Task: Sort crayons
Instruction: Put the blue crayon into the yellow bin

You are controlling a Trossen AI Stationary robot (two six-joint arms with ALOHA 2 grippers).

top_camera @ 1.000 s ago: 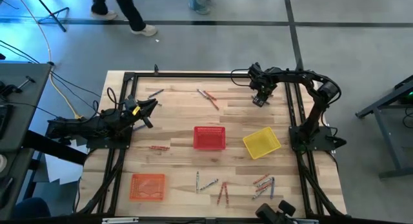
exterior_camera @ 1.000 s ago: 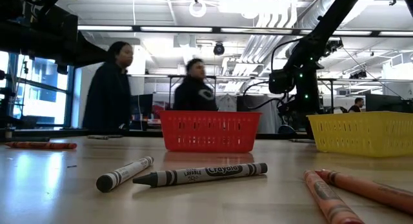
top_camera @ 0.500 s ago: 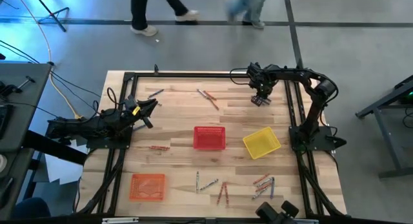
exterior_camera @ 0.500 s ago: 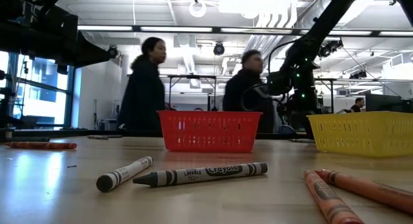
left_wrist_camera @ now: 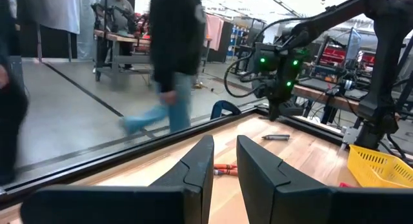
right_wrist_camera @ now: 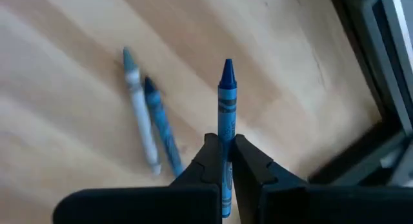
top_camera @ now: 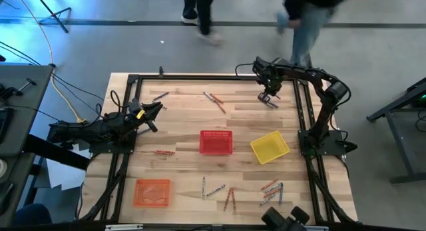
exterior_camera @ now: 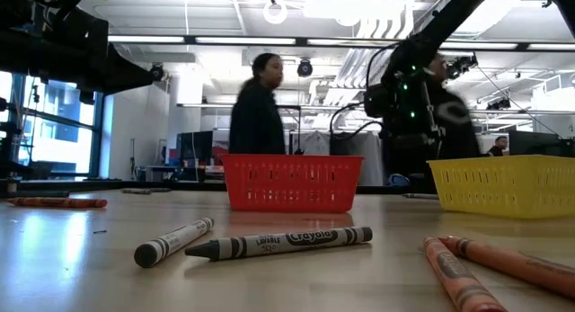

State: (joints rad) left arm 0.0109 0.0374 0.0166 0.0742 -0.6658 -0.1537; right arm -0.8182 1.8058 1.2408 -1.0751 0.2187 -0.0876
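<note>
My right gripper will let go of the blue crayon above the bottom of the empty yellow basket [top_camera: 269, 148].
My right gripper [right_wrist_camera: 224, 141] is shut on a blue crayon [right_wrist_camera: 226, 98] above the table's far right part [top_camera: 268, 92]. Below it a pale blue crayon [right_wrist_camera: 139, 108] and a darker blue crayon [right_wrist_camera: 161, 127] lie side by side on the wood. More crayons lie at the far middle [top_camera: 214, 101], near the left [top_camera: 164, 152] and along the near edge [top_camera: 229, 198]. My left gripper [left_wrist_camera: 224, 161] waits at the table's left [top_camera: 154, 114], level, its fingers a little apart with nothing between them. My right gripper pinches the blue crayon's wrapped shaft [right_wrist_camera: 226, 128] between its two fingers. The fingers come steeply from above and the crayon lies across them. Its pointed tip [right_wrist_camera: 227, 64] sticks out sideways from the fingers, above the table. The crayon is lifted clear of the wood.
A red basket [top_camera: 216, 142] stands mid-table, a yellow basket [top_camera: 270, 146] to its right and an orange basket [top_camera: 152, 192] near the front left. A black frame [top_camera: 303, 104] borders the table. People walk past beyond the far edge.
My right gripper has risen from the table at the far right and shifted a little toward the far edge. The two crayons under it have stayed on the wood. The people behind the table have walked toward the right.
</note>
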